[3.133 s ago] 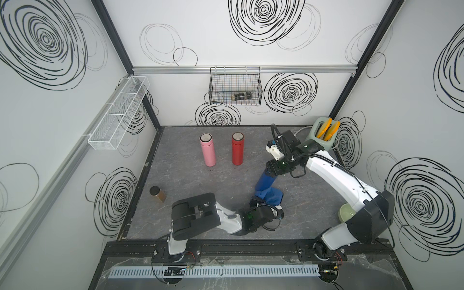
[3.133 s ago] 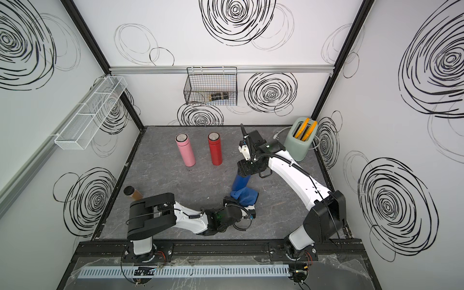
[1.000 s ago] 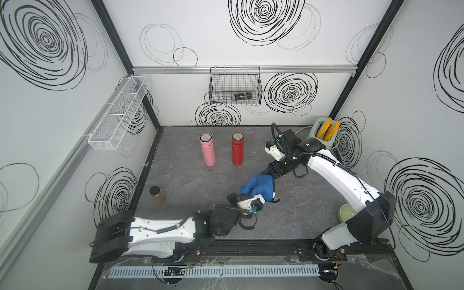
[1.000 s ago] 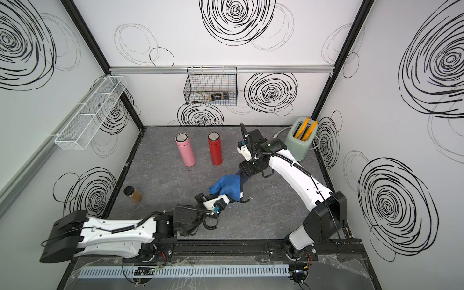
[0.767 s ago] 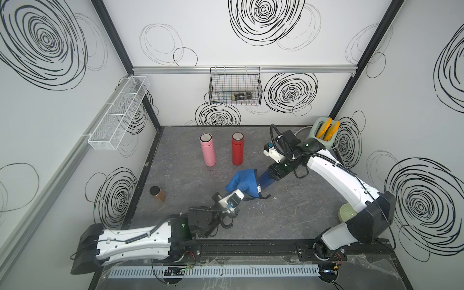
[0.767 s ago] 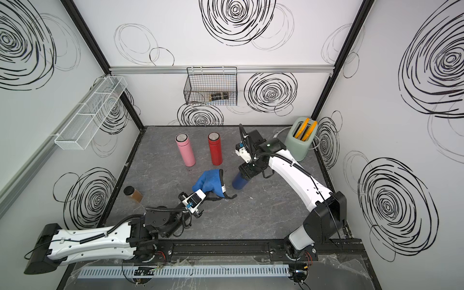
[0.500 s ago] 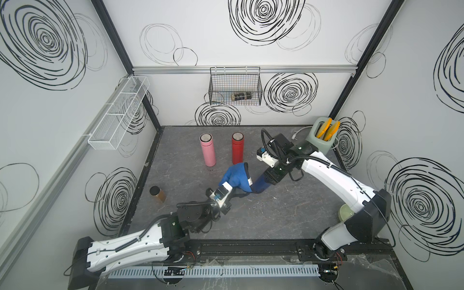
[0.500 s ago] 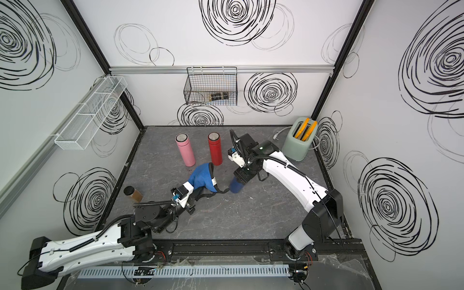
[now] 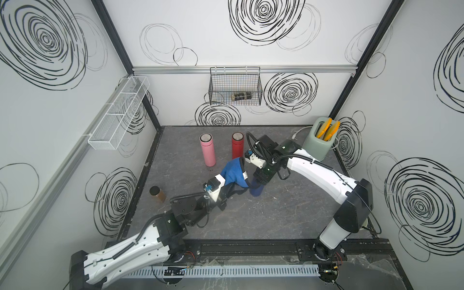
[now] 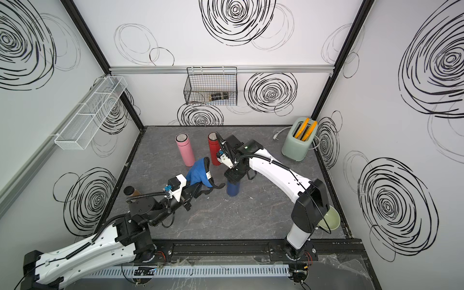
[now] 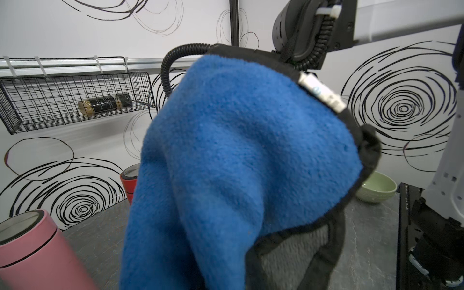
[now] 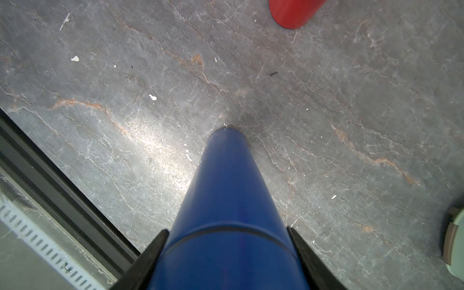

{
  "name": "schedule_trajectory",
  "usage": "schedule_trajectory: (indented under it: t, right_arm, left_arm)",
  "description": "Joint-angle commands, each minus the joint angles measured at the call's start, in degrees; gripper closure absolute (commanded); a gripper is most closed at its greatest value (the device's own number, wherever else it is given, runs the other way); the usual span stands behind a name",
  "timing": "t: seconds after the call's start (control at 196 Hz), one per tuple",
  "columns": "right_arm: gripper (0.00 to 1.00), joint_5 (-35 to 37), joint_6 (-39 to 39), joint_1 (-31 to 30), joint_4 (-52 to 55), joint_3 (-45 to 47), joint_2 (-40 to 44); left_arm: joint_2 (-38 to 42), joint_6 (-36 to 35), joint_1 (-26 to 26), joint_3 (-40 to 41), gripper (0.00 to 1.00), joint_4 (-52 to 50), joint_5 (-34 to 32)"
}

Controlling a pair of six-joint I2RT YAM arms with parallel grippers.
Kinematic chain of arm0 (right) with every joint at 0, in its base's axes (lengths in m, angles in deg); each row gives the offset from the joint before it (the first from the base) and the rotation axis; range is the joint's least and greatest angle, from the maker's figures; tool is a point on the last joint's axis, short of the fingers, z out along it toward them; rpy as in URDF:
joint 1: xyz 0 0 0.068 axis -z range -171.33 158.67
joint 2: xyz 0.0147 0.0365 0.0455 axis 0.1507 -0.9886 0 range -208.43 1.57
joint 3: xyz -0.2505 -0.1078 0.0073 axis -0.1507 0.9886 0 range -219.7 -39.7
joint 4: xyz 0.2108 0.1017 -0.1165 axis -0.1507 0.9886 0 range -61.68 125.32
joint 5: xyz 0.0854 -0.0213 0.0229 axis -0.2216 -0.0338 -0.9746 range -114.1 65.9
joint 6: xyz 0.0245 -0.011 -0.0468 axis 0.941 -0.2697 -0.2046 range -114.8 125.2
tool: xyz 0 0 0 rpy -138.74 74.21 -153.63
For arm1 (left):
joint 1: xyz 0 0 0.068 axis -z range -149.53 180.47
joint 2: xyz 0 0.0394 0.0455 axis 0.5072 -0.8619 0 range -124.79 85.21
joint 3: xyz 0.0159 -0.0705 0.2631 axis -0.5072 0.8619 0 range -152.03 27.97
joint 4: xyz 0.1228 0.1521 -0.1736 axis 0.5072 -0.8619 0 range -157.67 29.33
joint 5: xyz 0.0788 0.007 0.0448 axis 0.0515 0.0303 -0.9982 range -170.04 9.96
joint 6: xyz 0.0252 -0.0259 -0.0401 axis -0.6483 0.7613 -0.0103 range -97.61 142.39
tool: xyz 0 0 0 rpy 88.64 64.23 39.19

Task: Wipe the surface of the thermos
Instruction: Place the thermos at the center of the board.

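I will open my right gripper and take the thermos's body [image 10: 233, 188] from the side, because from above it covers the dark blue thermos's top and blocks the cloth.
A dark blue thermos [image 9: 257, 191] [image 10: 233, 188] stands upright on the grey table. My right gripper [image 9: 262, 175] [image 10: 234, 175] comes down from above and is shut on the thermos's top part. In the right wrist view the black fingers [image 12: 150, 251] press both sides of the blue thermos [image 12: 226, 195]. My left gripper [image 9: 226, 189] [image 10: 194, 190] is shut on a blue cloth [image 9: 233, 173] [image 10: 198, 173] with black edging, held up just left of the thermos. The cloth [image 11: 238, 163] fills the left wrist view and hides the left fingers.
A pink thermos [image 9: 208, 150] and a red thermos [image 9: 237, 147] stand behind the cloth. A brown jar [image 9: 157, 194] sits at the left edge, a green toaster [image 9: 320, 141] at the back right, a green bowl [image 10: 329, 221] by the right arm's base. A wire basket [image 9: 236, 86] hangs on the back wall.
My left arm has carried the cloth left and toward the back, off the thermos. My right arm has shifted the blue thermos a little to the left.
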Motion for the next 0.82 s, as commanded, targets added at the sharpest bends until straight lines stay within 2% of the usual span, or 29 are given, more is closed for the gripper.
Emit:
schedule_trajectory:
  t: [0.0,0.133,0.291,0.377,0.591,0.637,0.668,0.81]
  right_arm:
    - [0.52,-0.02,-0.6,-0.27,3.07,1.41,-3.33]
    - [0.4,-1.24,-0.7,-0.19,0.99,2.42,-3.21]
    - [0.39,-2.49,-1.35,0.53,-5.0,6.39,-0.27]
    - [0.29,-3.09,-1.39,1.25,-9.9,10.28,2.35]
    - [0.27,-4.67,-0.65,2.75,-19.88,18.64,9.18]
    - [0.17,-4.94,-0.61,3.04,-22.45,20.65,10.79]
    - [0.15,-4.86,-0.45,3.28,-24.46,22.2,11.87]
    - [0.14,-5.27,0.31,4.11,-37.17,31.51,17.57]
  left_arm:
    - [0.53,1.36,-0.62,-1.73,1.0,1.48,1.07]
    - [0.95,1.39,-0.92,-1.65,1.0,1.42,0.74]
    - [0.92,1.54,-1.25,-1.56,1.0,1.57,0.57]
    - [0.75,1.65,-1.49,-1.56,1.0,1.68,0.74]
    - [0.02,2.41,-2.41,-1.64,1.0,2.3,1.67]
    - [-0.28,2.63,-2.79,-1.65,1.0,2.6,2.17]
    - [-0.47,2.85,-3.04,-1.74,1.0,2.74,2.58]
    - [-1.04,3.6,-4.21,-1.91,1.0,3.17,4.38]
